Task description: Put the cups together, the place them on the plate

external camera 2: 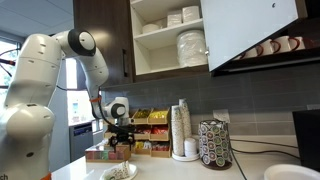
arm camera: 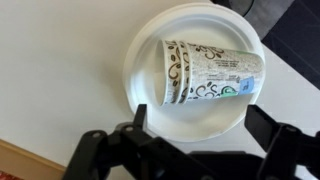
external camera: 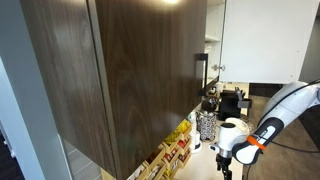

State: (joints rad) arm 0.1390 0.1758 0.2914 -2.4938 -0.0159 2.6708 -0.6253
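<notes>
The paper cups are lying on their side across the plate, so my gripper needs to grab them by the cups' rims (arm camera: 169, 73) and set them upright before it backs away.
A white round plate (arm camera: 150, 95) lies on the white counter. On it lie several nested paper cups (arm camera: 210, 72) on their side; they are white with a dark swirl print. My gripper (arm camera: 200, 125) is open and empty, its two black fingers hanging well above the plate's near rim, apart from the cups. In an exterior view the gripper (external camera 2: 121, 148) hovers above the plate with the cups (external camera 2: 120, 172) near the counter's front. In an exterior view the gripper (external camera: 225, 160) points down; the plate is hidden there.
A tall stack of cups (external camera 2: 181, 130) and a speckled container (external camera 2: 213, 145) stand at the back wall. Snack boxes (external camera 2: 150, 145) and a wooden box (external camera 2: 100, 155) sit behind the gripper. Another plate (external camera 2: 290, 172) lies at the right. An open cupboard (external camera 2: 190, 45) hangs overhead.
</notes>
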